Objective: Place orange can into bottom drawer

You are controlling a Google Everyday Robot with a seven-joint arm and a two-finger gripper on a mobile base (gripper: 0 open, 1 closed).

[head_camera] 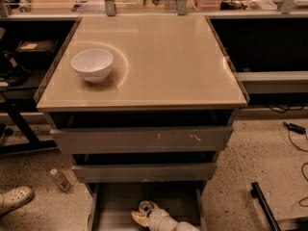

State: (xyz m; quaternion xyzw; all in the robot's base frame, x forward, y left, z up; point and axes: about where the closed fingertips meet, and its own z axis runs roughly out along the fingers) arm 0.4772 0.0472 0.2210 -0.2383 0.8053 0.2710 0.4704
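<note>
Next, I let go of the orange can with my gripper on the inside of the bottom drawer point(145, 203), halfway across and toward the cabinet.
The bottom drawer point(115, 203) is pulled open at the foot of the grey cabinet, a shallow grey tray. My gripper point(142, 213) reaches into it from the lower edge of the view on a white arm point(166, 222). It is shut on the orange can point(143, 209), whose round silver top faces up and whose orange-gold side shows below. The can is low inside the drawer, near its middle; whether it touches the floor of the drawer I cannot tell.
A white bowl point(92, 64) stands on the beige cabinet top point(163, 61). The widest drawer point(144, 138) and middle drawer point(144, 171) are slightly open above. A small clear bottle point(60, 179) and a shoe point(14, 199) lie on the floor at left. A dark bar point(263, 207) lies at right.
</note>
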